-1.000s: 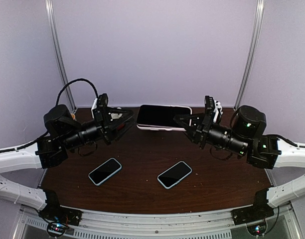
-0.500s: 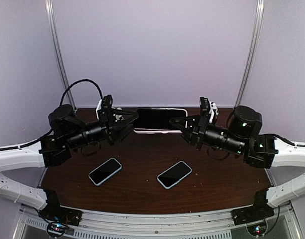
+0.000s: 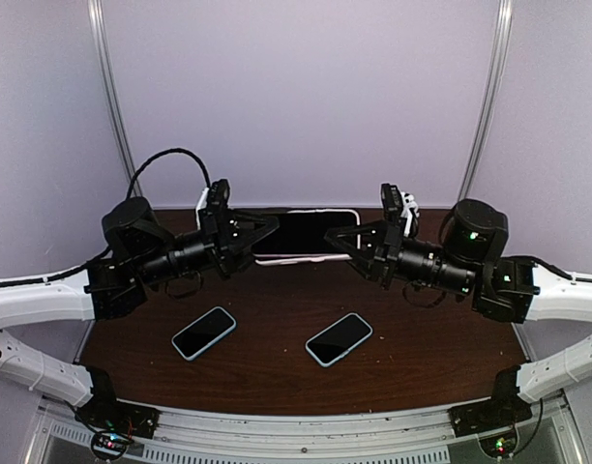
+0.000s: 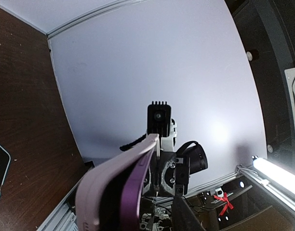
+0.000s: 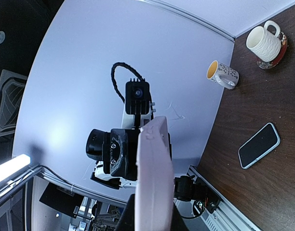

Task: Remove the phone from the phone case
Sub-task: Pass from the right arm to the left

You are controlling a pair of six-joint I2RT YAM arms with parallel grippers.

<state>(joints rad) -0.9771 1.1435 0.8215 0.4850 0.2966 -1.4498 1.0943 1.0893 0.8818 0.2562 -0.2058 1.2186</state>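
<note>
The purple edge of the phone is clear of the case only near my left gripper, so I should open that gripper and take just the phone through the gap (image 4: 110, 199).
The phone (image 3: 306, 232), its dark screen facing up, sits in a pale phone case (image 3: 298, 258) held in the air over the back of the table between both arms. My right gripper (image 3: 337, 238) is shut on the right end; in the right wrist view the case (image 5: 154, 178) fills the space between its fingers (image 5: 129, 217). My left gripper (image 3: 265, 230) stands around the left end. In the left wrist view the pinkish case (image 4: 111, 187) and the phone's purple edge (image 4: 136, 192) run forward, and a gap shows between that edge and the one visible finger (image 4: 186, 219).
Two other phones in light blue cases lie on the brown table, one front left (image 3: 203, 333) and one front centre (image 3: 340, 338). In the right wrist view a white mug (image 5: 265, 41) and a yellow-lined mug (image 5: 223, 74) stand by the wall.
The left gripper has moved right onto the phone's left end and its jaws have narrowed. The right gripper has carried the phone a little left.
</note>
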